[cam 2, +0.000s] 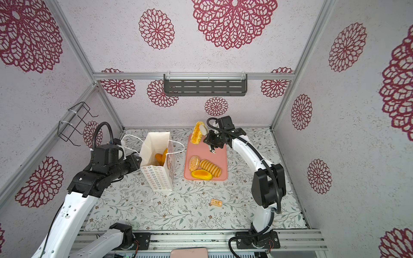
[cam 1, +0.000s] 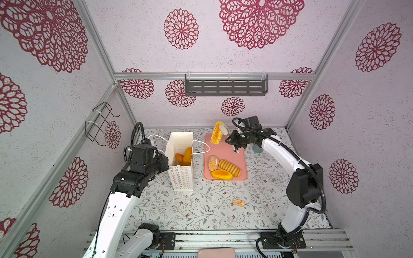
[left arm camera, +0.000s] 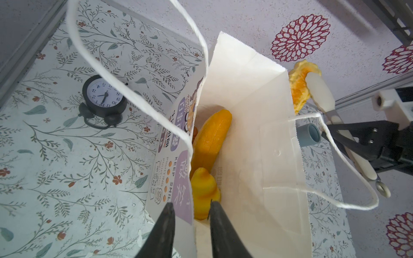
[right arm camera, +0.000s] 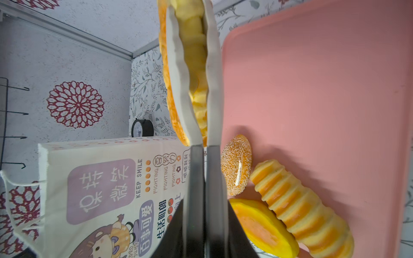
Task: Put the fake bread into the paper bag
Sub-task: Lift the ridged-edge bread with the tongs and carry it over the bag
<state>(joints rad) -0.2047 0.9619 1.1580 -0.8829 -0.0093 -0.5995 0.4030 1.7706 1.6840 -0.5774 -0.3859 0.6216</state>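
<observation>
The robot's left gripper is open around the paper bag's printed side, so it should pinch that side (left arm camera: 192, 219) to keep the bag steady before the tongs lower the braided bread.
The paper bag (cam 1: 181, 178) stands open left of the pink tray (cam 1: 223, 147). Three pieces of fake bread (left arm camera: 211, 136) lie inside it. My left gripper (left arm camera: 191, 204) straddles the bag's printed left wall, one finger outside and one inside, with a gap still showing. My right gripper (cam 1: 232, 140) is shut on the handles of white tongs (right arm camera: 178, 78). The tongs pinch a braided golden bread (cam 1: 216, 134) in the air above the tray's far end. A sesame bun (cam 1: 213, 163), a ridged loaf (cam 1: 230, 167) and an orange oval piece (cam 1: 222, 174) rest on the tray.
A small black alarm clock (left arm camera: 104, 98) stands behind the bag. A tiny tan block (cam 1: 238, 202) lies on the floral mat toward the front. A grey cylinder (left arm camera: 309, 135) sits near the right arm. A wire rack (cam 1: 100, 122) and a dark shelf (cam 1: 225, 86) hang on the walls.
</observation>
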